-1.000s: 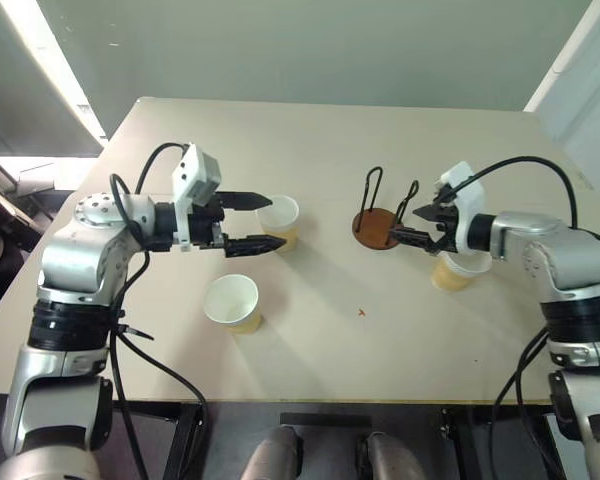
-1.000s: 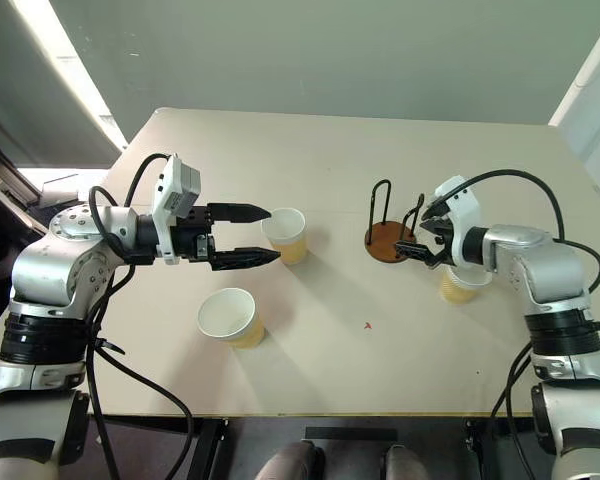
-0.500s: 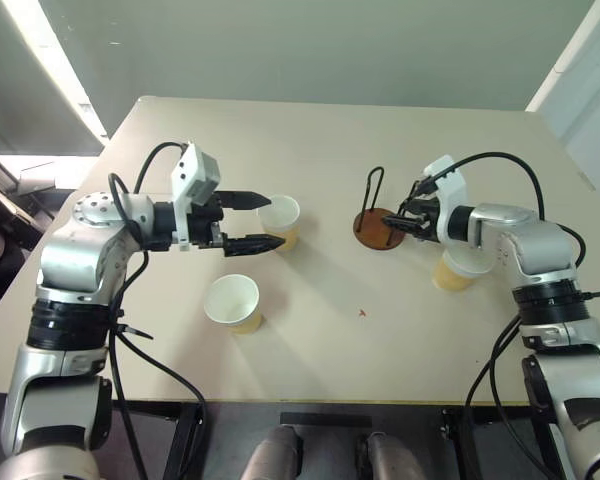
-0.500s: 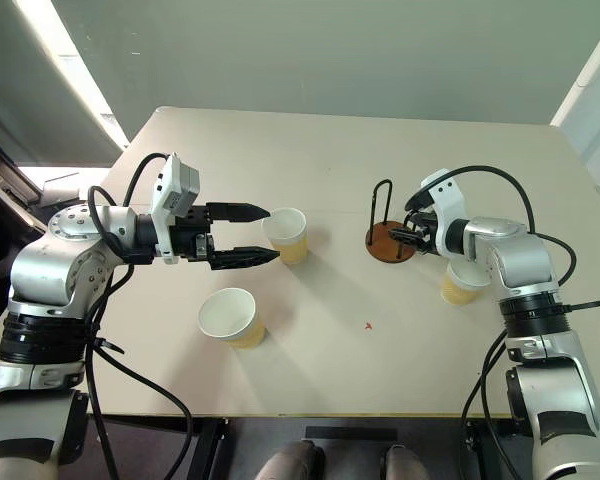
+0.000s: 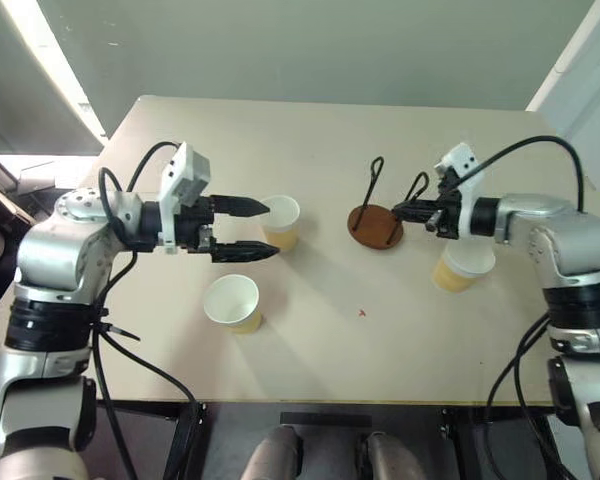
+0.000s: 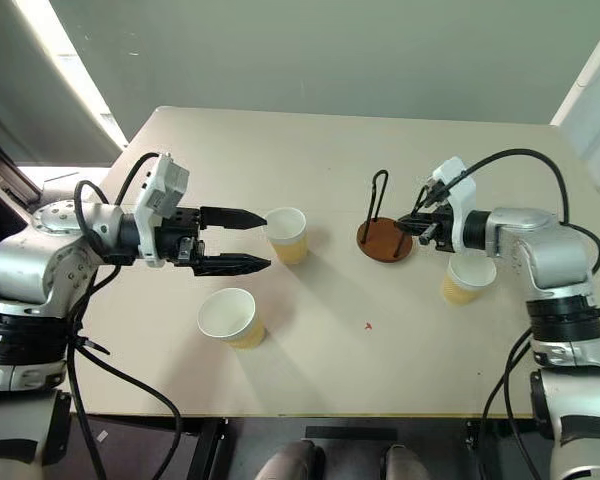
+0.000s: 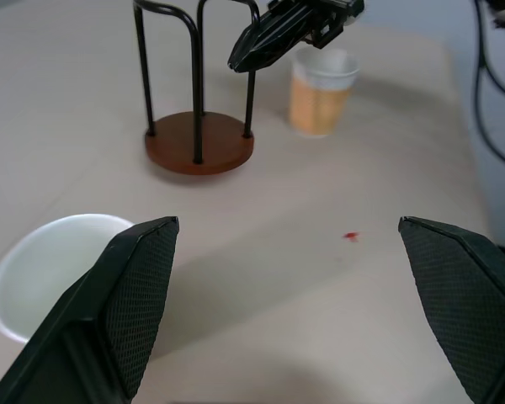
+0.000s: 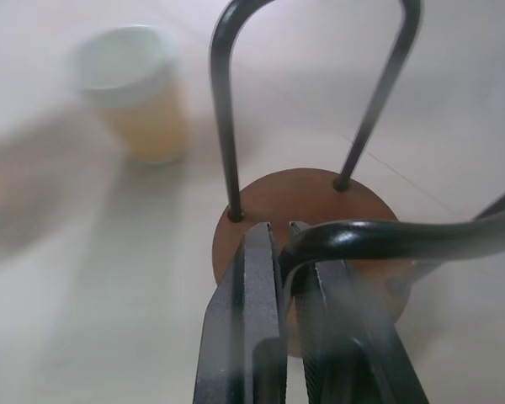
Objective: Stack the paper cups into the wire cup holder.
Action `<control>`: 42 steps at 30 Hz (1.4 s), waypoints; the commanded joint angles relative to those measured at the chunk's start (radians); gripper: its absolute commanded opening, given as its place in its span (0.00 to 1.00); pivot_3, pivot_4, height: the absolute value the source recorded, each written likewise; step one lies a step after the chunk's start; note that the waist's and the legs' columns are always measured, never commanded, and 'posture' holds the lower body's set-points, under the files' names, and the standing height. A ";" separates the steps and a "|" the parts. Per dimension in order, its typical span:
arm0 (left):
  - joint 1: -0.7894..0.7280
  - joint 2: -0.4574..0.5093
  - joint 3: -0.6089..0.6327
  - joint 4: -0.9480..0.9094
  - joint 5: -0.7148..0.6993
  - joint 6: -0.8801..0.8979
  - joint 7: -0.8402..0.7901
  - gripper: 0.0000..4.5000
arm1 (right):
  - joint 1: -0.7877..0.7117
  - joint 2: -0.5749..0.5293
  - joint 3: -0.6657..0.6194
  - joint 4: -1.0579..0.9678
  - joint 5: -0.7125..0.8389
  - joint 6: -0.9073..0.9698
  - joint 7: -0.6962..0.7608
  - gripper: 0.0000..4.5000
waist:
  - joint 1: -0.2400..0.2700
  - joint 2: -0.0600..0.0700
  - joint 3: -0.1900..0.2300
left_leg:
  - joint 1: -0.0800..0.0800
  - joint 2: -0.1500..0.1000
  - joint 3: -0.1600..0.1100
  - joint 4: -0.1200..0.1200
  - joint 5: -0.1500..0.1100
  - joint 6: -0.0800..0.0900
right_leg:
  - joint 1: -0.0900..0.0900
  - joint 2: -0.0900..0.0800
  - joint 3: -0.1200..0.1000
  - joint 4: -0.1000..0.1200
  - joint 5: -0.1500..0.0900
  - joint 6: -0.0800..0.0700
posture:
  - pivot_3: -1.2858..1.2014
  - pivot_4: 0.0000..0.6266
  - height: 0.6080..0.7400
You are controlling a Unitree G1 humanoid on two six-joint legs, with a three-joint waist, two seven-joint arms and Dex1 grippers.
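Next, the left gripper will close on the near-side rim (image 5: 229, 321) of the paper cup closest to the table's front edge.
The wire cup holder (image 5: 375, 227) stands mid-table, a reddish-brown disc with black wire loops. My right gripper (image 5: 400, 210) is shut on one of its wire loops (image 8: 353, 240), fingers (image 8: 251, 320) pinching the wire above the disc. One paper cup (image 5: 463, 265) stands upright just below my right forearm. A second paper cup (image 5: 280, 220) stands left of the holder, right at the fingertips of my left gripper (image 5: 270, 229), which is open wide and holds nothing. A third cup (image 5: 233, 303) stands nearer the front edge, under my left gripper.
The tan table (image 5: 310, 140) has free surface at the back and at the front between the cups. A small red speck (image 5: 361, 312) lies in front of the holder. The table's edges fall off to the floor on the left and right.
My right gripper went from open to shut on the holder's wire loop and rose a little. My left arm drew back slightly from its cup, still open.
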State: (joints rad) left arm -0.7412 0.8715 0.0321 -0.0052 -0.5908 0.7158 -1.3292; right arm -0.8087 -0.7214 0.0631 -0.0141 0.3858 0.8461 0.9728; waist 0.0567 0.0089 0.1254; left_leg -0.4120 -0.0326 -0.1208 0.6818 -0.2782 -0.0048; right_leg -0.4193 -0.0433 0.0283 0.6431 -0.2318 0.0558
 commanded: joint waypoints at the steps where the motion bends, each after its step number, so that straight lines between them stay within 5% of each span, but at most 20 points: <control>1: -0.028 0.059 0.036 -0.067 -0.065 0.044 -0.063 1.00 | 0.024 -0.062 0.011 -0.171 0.051 -0.012 0.093 0.01 | -0.002 0.000 0.000 | 0.000 0.000 0.000 0.000 0.000 0.000 | 0.000 0.000 0.000 0.000 0.000 0.000 | 0.52 0.24 1.00; 9: 0.060 0.179 0.002 -0.237 -0.173 0.134 -0.193 1.00 | 0.129 -0.187 0.075 -0.427 0.096 -0.012 0.205 0.01 | -0.004 0.000 0.000 | 0.000 0.000 0.000 0.000 0.000 0.000 | 0.001 0.000 0.000 -0.001 0.000 0.000 | 0.52 0.24 1.00; 24: 0.070 0.180 -0.012 -0.275 -0.174 0.121 -0.182 1.00 | 0.204 -0.222 0.198 -0.365 -0.022 -0.152 0.245 0.01 | -0.006 0.000 0.000 | 0.004 0.000 0.000 0.000 0.001 0.000 | 0.003 0.000 0.001 -0.001 0.000 -0.001 | 0.52 0.24 1.00; 36: 0.104 0.177 0.015 -0.313 -0.203 0.128 -0.155 1.00 | 0.243 -0.236 0.194 -0.333 -0.080 -0.161 0.223 0.85 | -0.007 0.000 0.000 | 0.004 0.001 0.000 0.000 0.001 0.000 | 0.003 0.000 0.001 0.000 0.000 -0.001 | 0.52 0.24 1.00; 42: 0.190 0.230 0.023 -0.371 -0.120 0.022 -0.145 1.00 | 0.288 -0.344 0.082 -0.384 -0.024 -0.133 0.264 0.85 | -0.007 0.000 0.000 | 0.004 0.000 0.000 -0.001 0.001 0.000 | 0.003 0.000 0.001 0.000 0.000 -0.001 | 0.52 0.24 1.00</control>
State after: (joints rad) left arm -0.5599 1.0810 0.0269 -0.3356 -0.7391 0.7848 -1.4763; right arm -0.5169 -1.0309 0.2166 -0.3578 0.3350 0.7124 1.2164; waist 0.0495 0.0087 0.1255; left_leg -0.4081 -0.0320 -0.1208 0.6809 -0.2776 -0.0051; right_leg -0.4165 -0.0436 0.0293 0.6425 -0.2322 0.0552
